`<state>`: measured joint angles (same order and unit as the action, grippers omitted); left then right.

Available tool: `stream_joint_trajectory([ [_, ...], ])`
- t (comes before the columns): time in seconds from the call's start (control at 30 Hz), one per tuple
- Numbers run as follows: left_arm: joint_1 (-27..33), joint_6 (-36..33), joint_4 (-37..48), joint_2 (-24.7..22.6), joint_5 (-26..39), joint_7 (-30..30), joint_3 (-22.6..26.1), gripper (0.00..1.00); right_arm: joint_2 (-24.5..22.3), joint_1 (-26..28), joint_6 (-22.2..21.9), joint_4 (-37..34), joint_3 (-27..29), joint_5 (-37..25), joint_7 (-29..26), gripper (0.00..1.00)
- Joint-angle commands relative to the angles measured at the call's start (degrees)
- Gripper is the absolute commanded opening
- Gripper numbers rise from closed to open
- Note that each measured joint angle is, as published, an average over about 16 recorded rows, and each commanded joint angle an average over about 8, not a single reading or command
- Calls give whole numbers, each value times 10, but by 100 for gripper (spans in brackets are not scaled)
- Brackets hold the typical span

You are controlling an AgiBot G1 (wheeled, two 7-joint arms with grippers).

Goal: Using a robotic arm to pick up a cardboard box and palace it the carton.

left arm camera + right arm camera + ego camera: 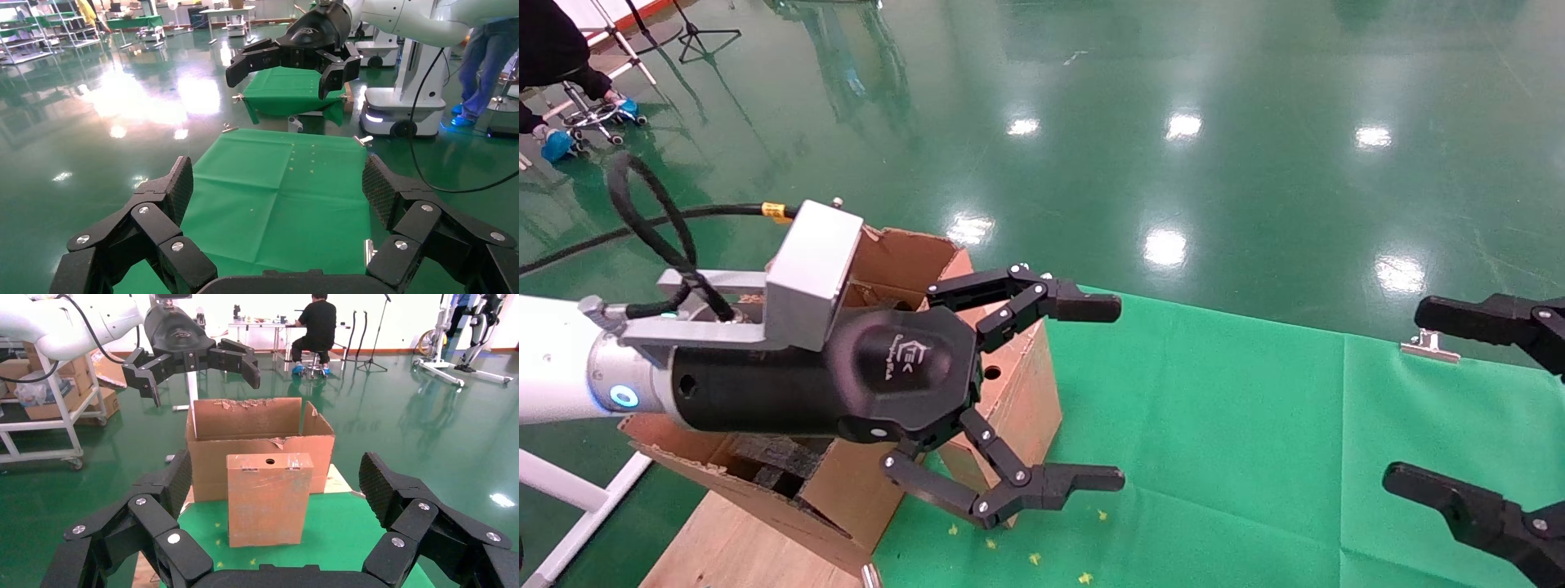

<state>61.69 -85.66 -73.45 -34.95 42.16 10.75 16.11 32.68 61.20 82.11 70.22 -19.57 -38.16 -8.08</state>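
Observation:
The next step is for my left gripper to close on the broad sides (1021, 380) next to the round hole at the top of the cardboard box.
The cardboard box (267, 499), reddish-brown with a round hole near its top, stands upright on the green cloth, right in front of the carton (257, 438). In the head view the box (1030, 400) is partly hidden behind the robotic arm's left gripper (1117, 392). That gripper is open and empty, raised over the carton (891, 253) and the box. From the right wrist view the left gripper (190, 355) hovers above the carton's open top. My right gripper (1406, 396) is open at the table's right side, facing the box from a distance.
A green cloth (1254, 425) covers the table, held by a metal clip (1430, 347) at its far edge. The carton rests on a wooden board (723, 547). A seated person (318, 324) and a cart of boxes (49, 398) are farther off on the green floor.

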Motion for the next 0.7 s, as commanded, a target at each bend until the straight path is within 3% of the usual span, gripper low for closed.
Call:
stream_joint_trajectory([
  [0.03,0,0,0,0,-1,0,0,100,0,0,0,0,0,0,0,13],
  [0.1,0,0,0,1,1,0,0,100,0,0,0,0,0,0,0,0],
  [0.7,81,-1,-16,26,122,47,45,100,0,0,0,0,0,0,0,0],
])
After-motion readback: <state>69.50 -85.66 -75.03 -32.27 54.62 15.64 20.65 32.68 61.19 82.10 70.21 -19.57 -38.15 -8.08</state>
